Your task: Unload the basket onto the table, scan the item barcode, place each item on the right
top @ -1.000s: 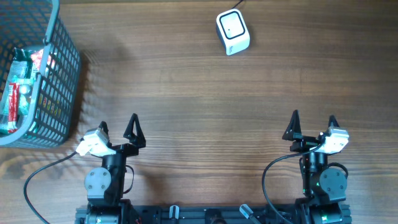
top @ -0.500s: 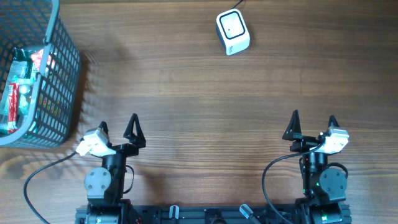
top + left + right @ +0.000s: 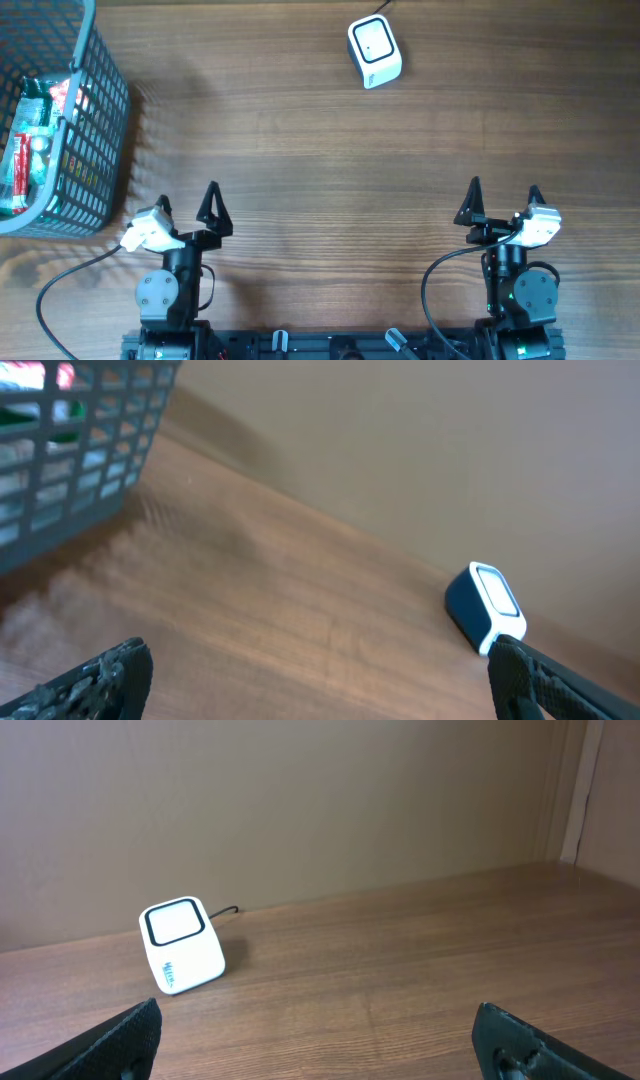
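The robot's left gripper needs to next reach into the blue-grey mesh basket and grab the body of the clear bottle (image 3: 39, 153) beside the red packet.
A white barcode scanner (image 3: 374, 51) with a dark-rimmed window stands at the far middle of the wooden table; it also shows in the left wrist view (image 3: 484, 608) and the right wrist view (image 3: 180, 946). Packaged items (image 3: 30, 140) in red, green and white lie inside a blue-grey mesh basket (image 3: 95, 150) at the far left. My left gripper (image 3: 188, 203) sits open near the front left, with nothing between its fingers. My right gripper (image 3: 503, 199) sits open near the front right, also holding nothing. Both are far from the scanner, but the left gripper is close to the basket.
The basket (image 3: 80, 440) fills the upper left of the left wrist view. A plain wall runs behind the table's far edge. A black cable leaves the scanner toward the back. Bare wood (image 3: 340, 170) lies between the grippers and the scanner.
The left gripper has shifted very slightly to the left. Nothing else has moved.
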